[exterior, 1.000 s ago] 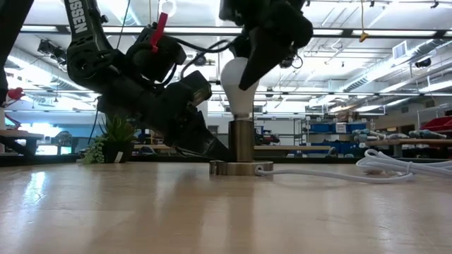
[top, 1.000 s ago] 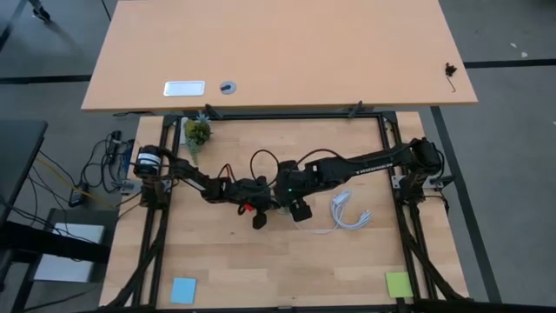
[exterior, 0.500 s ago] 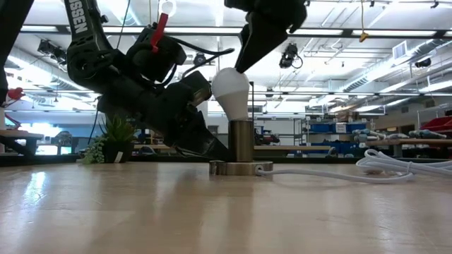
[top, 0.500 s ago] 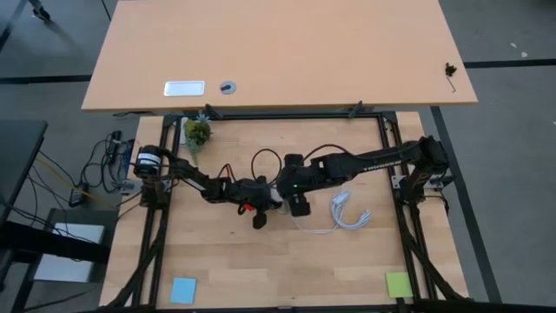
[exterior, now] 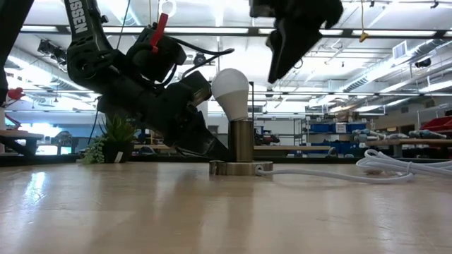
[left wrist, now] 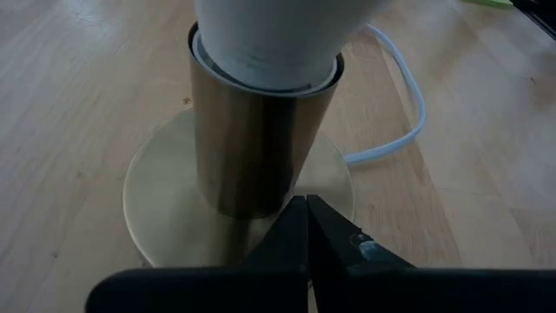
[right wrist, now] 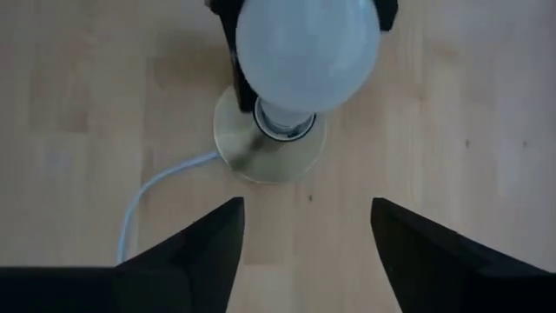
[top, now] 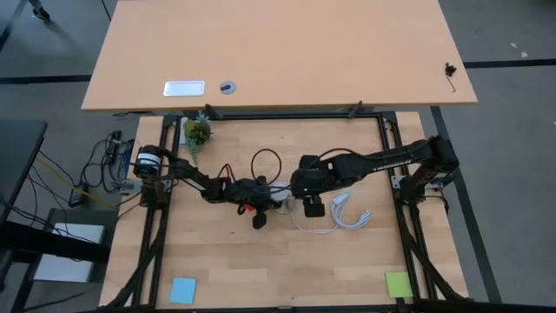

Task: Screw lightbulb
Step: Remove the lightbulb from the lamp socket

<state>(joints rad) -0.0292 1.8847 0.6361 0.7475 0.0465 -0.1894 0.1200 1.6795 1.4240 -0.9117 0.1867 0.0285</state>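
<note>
The lightbulb sits crooked in the socket's cylinder, so my right gripper should come in low from the side, grab the lightbulb's neck (exterior: 235, 109) and lift it out first.
The white lightbulb (exterior: 232, 88) stands with its base in the brass socket's cylinder (exterior: 242, 141), its head leaning toward the left of the low view. From above, the lightbulb (right wrist: 306, 52) hides most of the cylinder. The socket's flat round foot (right wrist: 261, 161) rests on the wooden table. My left gripper (left wrist: 306, 207) is shut, low at the socket's foot. My right gripper (right wrist: 304, 217) is open and hangs above and to the right of the bulb (top: 280, 196), with nothing between its fingers. My left gripper has its shut fingertips (left wrist: 300, 217) against the socket's round foot (left wrist: 165, 200), right where the cylinder rises from it. It comes slanting down from the table's left (exterior: 205, 144). The foot lies flat on the table.
A coiled white cable (top: 352, 213) runs from the socket toward the table's right. A small potted plant (top: 197, 132) stands at the far left. A blue note (top: 183, 289) and a green note (top: 398, 283) lie at the near edge.
My right gripper has drawn up off the lightbulb and gone toward the table's right edge, rolling a little. The bulb stays in the socket and now leans more toward the left than a second ago.
</note>
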